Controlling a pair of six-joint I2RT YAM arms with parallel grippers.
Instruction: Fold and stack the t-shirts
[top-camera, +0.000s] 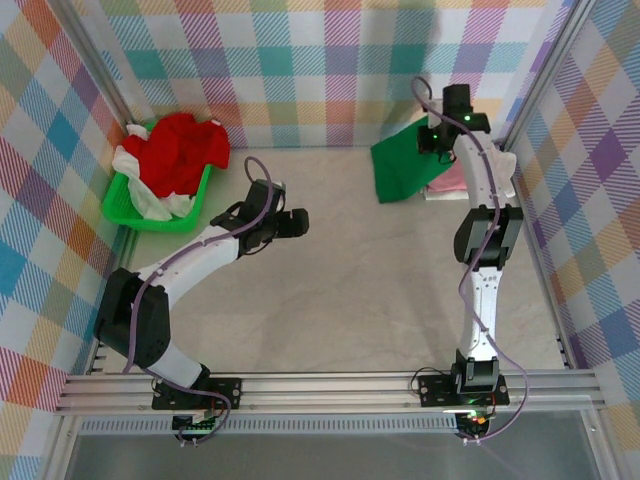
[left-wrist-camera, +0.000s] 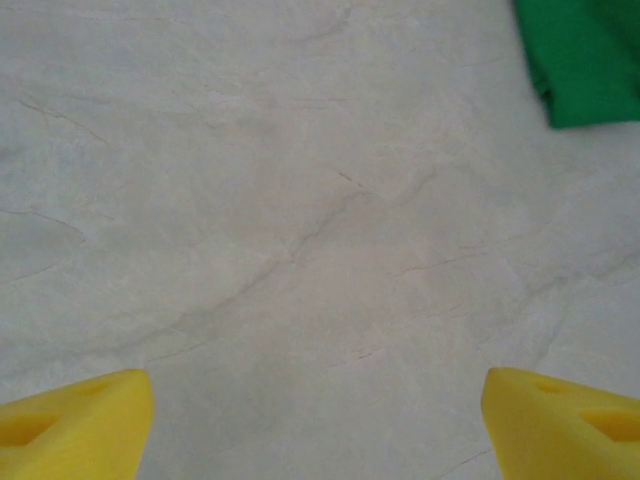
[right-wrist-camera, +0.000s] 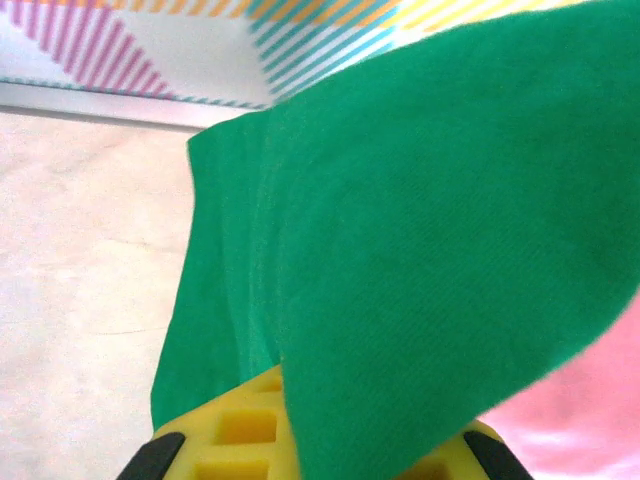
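Note:
The green t-shirt's edge, now lifted off the table, will be let go by my right gripper so the shirt lies flat on top of the pink t-shirt (top-camera: 447, 168) (right-wrist-camera: 572, 408).
A bright green t-shirt (top-camera: 400, 168) lies at the back right of the table, one edge lifted off the surface. My right gripper (top-camera: 433, 136) is shut on that raised edge. In the right wrist view the green cloth (right-wrist-camera: 420, 230) drapes over the yellow fingers (right-wrist-camera: 235, 430) and hides the gap of the right gripper (right-wrist-camera: 320, 445). A pink t-shirt (top-camera: 447, 184) lies under it, showing pink (right-wrist-camera: 580, 410) at the lower right. My left gripper (top-camera: 291, 222) hovers open over bare table left of centre. Its yellow fingertips (left-wrist-camera: 75, 420) stand wide apart with nothing between them, and the green shirt's corner (left-wrist-camera: 585, 60) shows far ahead.
A lime-green plastic basket (top-camera: 122, 205) at the back left holds a red t-shirt (top-camera: 180, 155) and a white one (top-camera: 152, 200). Checked cloth walls and metal frame posts close in the table on three sides. Pale tabletop (top-camera: 340, 300) spreads between the arms.

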